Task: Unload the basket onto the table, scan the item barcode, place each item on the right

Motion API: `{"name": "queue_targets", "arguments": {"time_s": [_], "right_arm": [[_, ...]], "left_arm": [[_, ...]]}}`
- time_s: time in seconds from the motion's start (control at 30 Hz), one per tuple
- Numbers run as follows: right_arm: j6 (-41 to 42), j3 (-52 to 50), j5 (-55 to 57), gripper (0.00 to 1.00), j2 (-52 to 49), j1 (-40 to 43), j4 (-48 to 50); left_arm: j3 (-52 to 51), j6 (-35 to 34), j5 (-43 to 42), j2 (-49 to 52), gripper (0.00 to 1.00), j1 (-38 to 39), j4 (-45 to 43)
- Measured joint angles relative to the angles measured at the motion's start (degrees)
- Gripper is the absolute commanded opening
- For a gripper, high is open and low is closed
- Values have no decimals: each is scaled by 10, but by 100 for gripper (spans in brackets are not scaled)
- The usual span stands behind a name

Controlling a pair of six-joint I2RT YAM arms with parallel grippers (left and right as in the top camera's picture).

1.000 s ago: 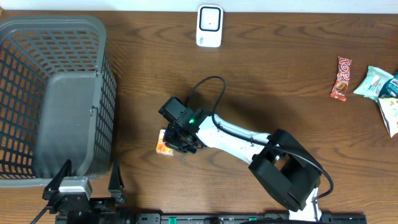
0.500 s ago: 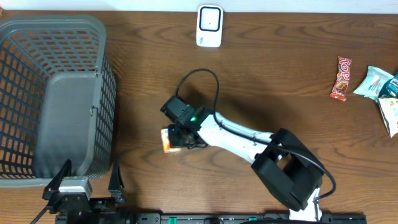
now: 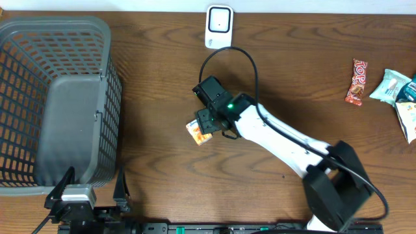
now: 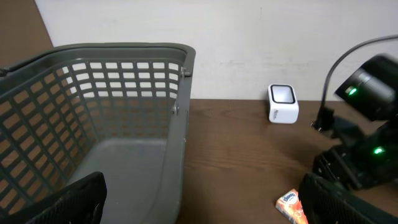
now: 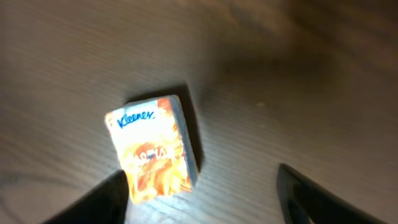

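The tissue pack sits off-centre below my right gripper's fingers, so I need to turn that gripper and pinch the pack's end [image 5: 164, 191] away from the Kleenex lettering.
The item is a small orange Kleenex tissue pack [image 3: 196, 132] lying flat on the wooden table, with no barcode showing on its upper face. My right gripper [image 3: 208, 123] hovers just above and to the right of it, open. In the right wrist view the pack [image 5: 155, 149] lies close to the left finger [image 5: 102, 200], with nothing gripped between the jaws of the right gripper [image 5: 205, 205]. The white scanner [image 3: 219, 27] stands at the table's far edge. My left gripper [image 4: 202, 208] rests open at the front left, and its view shows the pack [image 4: 293, 206] low on the right.
A large grey plastic basket [image 3: 39, 39] fills the left side of the table. Snack packets lie at the far right: a red bar [image 3: 357, 82] and pale bags [image 3: 390, 84]. The right arm's cable loops up towards the scanner.
My right gripper has carried the tissue pack a little right and up the table, then opened and let it go. The left arm has not moved.
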State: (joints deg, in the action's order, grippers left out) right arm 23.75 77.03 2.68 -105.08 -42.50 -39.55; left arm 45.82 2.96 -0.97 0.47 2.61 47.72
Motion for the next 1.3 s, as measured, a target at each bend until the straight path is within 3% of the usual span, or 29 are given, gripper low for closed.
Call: {"name": "queue_targets", "arguments": {"time_s": [0.13, 0.37, 0.47, 0.53, 0.63, 0.83, 1.3], "right_arm": [[65, 0, -3, 86, 25, 0, -31], [435, -14, -33, 84, 27, 0, -95], [533, -23, -38, 75, 26, -1, -70], [575, -26, -42, 77, 24, -3, -46], [613, -32, -44, 82, 23, -6, -18], [640, -52, -58, 69, 17, -10, 23], [648, -58, -68, 68, -7, -21, 55]], "left_arm": [[0, 0, 0, 0, 98, 0, 0], [0, 0, 0, 0, 98, 0, 0], [0, 0, 0, 0, 98, 0, 0], [0, 0, 0, 0, 98, 0, 0], [0, 0, 0, 0, 98, 0, 0], [0, 0, 0, 0, 98, 0, 0], [0, 0, 0, 0, 98, 0, 0]]}}
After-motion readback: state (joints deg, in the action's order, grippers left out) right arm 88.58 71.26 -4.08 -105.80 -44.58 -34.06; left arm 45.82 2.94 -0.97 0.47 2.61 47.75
